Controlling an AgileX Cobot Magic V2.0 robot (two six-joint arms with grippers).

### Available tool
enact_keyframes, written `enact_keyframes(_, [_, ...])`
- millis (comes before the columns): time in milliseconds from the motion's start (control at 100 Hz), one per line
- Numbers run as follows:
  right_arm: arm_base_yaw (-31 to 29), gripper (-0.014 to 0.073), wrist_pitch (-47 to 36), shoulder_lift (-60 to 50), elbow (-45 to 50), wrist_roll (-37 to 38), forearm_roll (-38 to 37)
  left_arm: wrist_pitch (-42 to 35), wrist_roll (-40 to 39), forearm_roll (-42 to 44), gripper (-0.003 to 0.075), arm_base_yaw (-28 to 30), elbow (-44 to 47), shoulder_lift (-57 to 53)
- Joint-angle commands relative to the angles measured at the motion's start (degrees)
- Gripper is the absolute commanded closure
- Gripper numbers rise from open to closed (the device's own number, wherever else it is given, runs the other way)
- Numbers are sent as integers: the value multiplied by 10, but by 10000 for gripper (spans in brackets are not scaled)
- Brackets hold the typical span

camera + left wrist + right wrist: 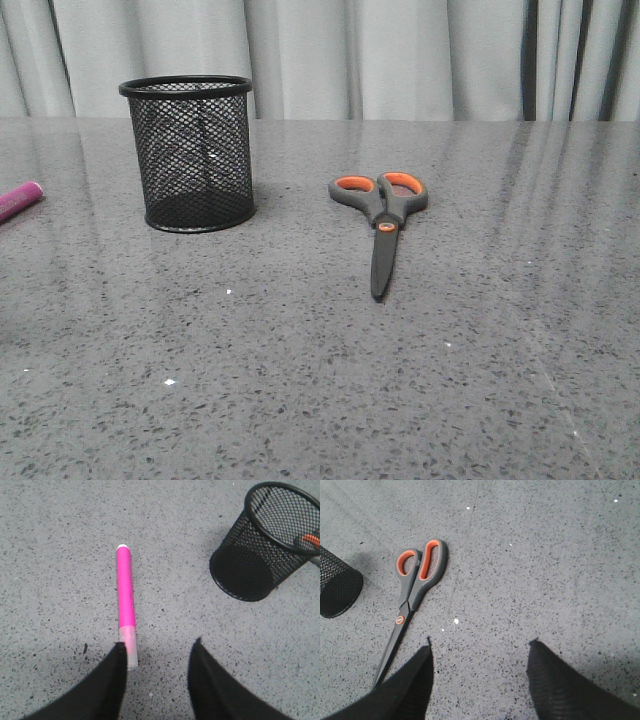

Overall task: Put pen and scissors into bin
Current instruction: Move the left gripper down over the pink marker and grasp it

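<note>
Next, my left gripper goes to the pink pen's body point(8, 208) point(126, 605), between its white end and its pale end, and closes there.
The black mesh bin point(193, 154) stands upright at the back left of the grey table; it also shows in the left wrist view point(260, 545) and partly in the right wrist view point(335, 585). The scissors point(382, 215) lie flat and closed to its right, blades pointing toward the front; they also show in the right wrist view point(410, 600). The pink pen point(125, 600) lies flat on the table, only its tip showing at the front view's left edge point(20, 199). My left gripper point(157, 647) is open above the table, one finger beside the pen's pale end. My right gripper point(480, 645) is open and empty, with the scissors' blades beside one finger. Neither gripper shows in the front view.
The grey speckled tabletop point(320, 380) stretches across the view. Pale curtains point(400, 55) hang behind the table's far edge.
</note>
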Motion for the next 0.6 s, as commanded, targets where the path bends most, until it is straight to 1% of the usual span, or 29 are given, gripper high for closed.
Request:
enact_keyframes(0, [-4,201,-31,1,-21,-5,5,-26,23,-23,384,1,-27,13])
enact_keyframes(280, [-4,201,-30,1,-21,-5,5,15,38,-23,389,1,-109,111])
enact_keyframes(400, [-4,201,-27,1,-21,-5,5,23,61,-23,389,1,-141,163])
enact_keyframes(590, [-4,201,-24,1,-21,-5,5,59,84,-20,388,1,-182,245])
